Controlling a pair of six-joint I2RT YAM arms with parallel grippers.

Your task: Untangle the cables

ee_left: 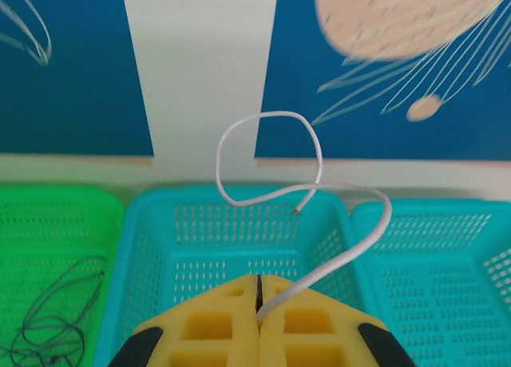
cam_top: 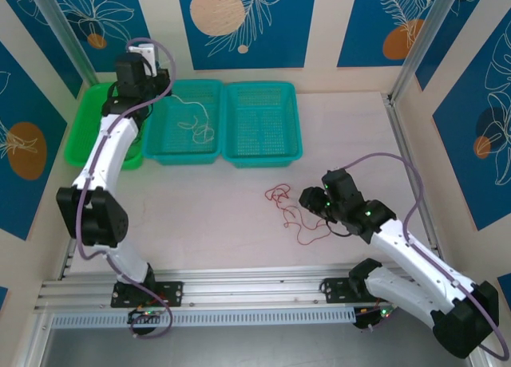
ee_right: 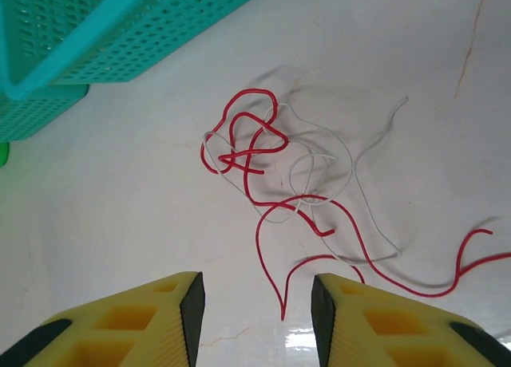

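Note:
The red cable lies over the loops of the thin whitish cable, so the robot's right gripper will reach past the whitish cable's loose part and take the red cable at that crossing (ee_right: 310,196).
A tangle of red cables (ee_right: 254,147) and thin whitish cables (ee_right: 339,155) lies on the pale table (cam_top: 207,215), just ahead of my right gripper (ee_right: 257,303). That gripper is open, and a sharp bend of red cable lies on the table between its yellow fingers (ee_right: 160,319). In the top view the tangle (cam_top: 289,211) sits left of the right gripper (cam_top: 308,198). My left gripper (ee_left: 259,303) is shut on a white cable (ee_left: 351,247), which curls up in a loop above the middle teal basket (ee_left: 239,223). White cable (cam_top: 198,126) trails into that basket.
Three baskets stand in a row at the back: green (cam_top: 84,136) on the left with thin black cables (ee_left: 56,319) in it, then a teal one (cam_top: 185,154) and another teal one (cam_top: 263,157). Patterned walls close the back and sides. A metal rail (cam_top: 239,291) runs along the near edge.

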